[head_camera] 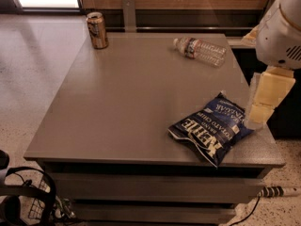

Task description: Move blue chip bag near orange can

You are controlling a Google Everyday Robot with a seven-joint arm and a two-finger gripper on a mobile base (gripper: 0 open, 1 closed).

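Observation:
The robot's gripper should close on the middle of the blue chip bag [212,129], between the bag's two ends, and bunch it up there.
The blue chip bag [210,127] lies flat on the grey table [122,102] near its front right corner, white lettering facing up. The orange can [97,30] stands upright at the table's far left corner, far from the bag. My gripper [261,111], cream-coloured under a white arm housing [282,36], hangs at the table's right edge with its tip right beside the bag's right end. I cannot tell whether it touches the bag.
A clear plastic water bottle [200,50] lies on its side at the table's far right. A wooden wall and rail run behind the table. Black cables and a wire frame [28,201] sit on the floor at front left.

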